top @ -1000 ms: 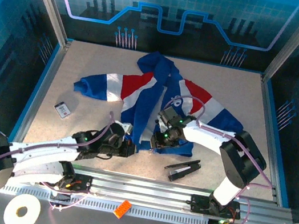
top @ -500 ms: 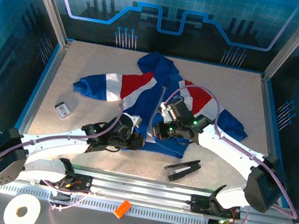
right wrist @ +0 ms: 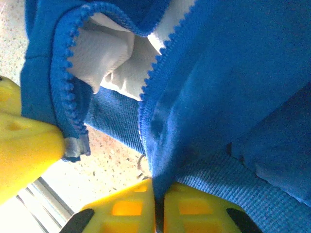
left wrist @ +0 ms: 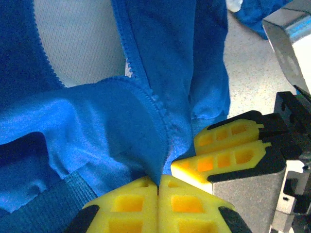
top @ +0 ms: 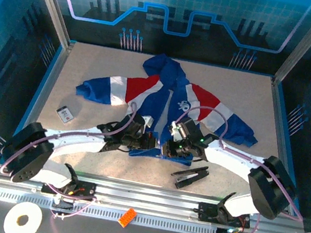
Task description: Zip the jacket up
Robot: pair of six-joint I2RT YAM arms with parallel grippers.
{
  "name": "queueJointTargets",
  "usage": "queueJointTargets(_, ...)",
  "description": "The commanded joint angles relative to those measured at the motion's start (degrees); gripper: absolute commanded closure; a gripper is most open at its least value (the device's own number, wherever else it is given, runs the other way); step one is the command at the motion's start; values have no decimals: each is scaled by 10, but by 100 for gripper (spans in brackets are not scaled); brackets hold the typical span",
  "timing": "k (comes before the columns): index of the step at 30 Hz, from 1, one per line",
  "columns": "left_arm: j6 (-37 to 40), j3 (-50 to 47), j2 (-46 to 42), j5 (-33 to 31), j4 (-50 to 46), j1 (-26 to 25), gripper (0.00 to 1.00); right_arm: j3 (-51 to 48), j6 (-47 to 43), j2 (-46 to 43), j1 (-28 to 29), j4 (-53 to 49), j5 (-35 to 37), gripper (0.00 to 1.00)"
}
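Observation:
The zipper edge is bunched at my right gripper's fingers and hides the slider, so my right gripper will open and grip the zipper edge flat beside the slider point(right wrist: 145, 164).
The blue jacket point(top: 148, 88) with red and white bands lies front up and unzipped in the middle of the table. Both grippers meet at its bottom hem. My left gripper point(top: 142, 145) is shut on the jacket's point(left wrist: 97, 131) left zipper edge point(left wrist: 158, 104), the fabric pinched between its yellow fingertips. My right gripper point(top: 168, 148) sits just beside it, shut on the blue fabric point(right wrist: 233, 87) of the right front at the ribbed hem. The two rows of zipper teeth point(right wrist: 151, 77) are apart, with white lining between them. The right gripper's fingers point(left wrist: 228, 150) show in the left wrist view.
A black clip-like tool point(top: 190, 176) lies on the table near the front edge, right of the grippers. A small white card point(top: 64, 114) lies at the left. A tape roll point(top: 23, 220) and an orange piece point(top: 127, 217) lie off the table in front.
Both grippers have come together at the bottom hem. The right gripper rose a little and closed on the hem; the left moved right.

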Motion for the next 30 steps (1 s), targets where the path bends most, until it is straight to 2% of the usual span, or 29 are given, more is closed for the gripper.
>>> queueJointTargets(1, -12, -11, 29, 16, 37, 1, 100, -12, 24, 19, -7, 57, -36, 79)
queueJointTargets(4, -14, -9, 53, 24, 47, 1, 100, -12, 18, 20, -8, 50, -44, 74)
queueJointTargets(15, -18, -6, 86, 38, 69, 0, 100, -24, -4, -6, 1, 1, -50, 71)
queueJointTargets(20, -17, -4, 89, 42, 67, 0, 100, -10, -15, 4, 2, -27, -34, 79)
queueJointTargets(27, -14, -15, 71, 34, 54, 1, 100, 6, -32, 0, 8, -56, -28, 98)
queueJointTargets(30, -9, -18, 54, 29, 42, 2, 100, 15, -40, -13, 9, -64, -26, 100)
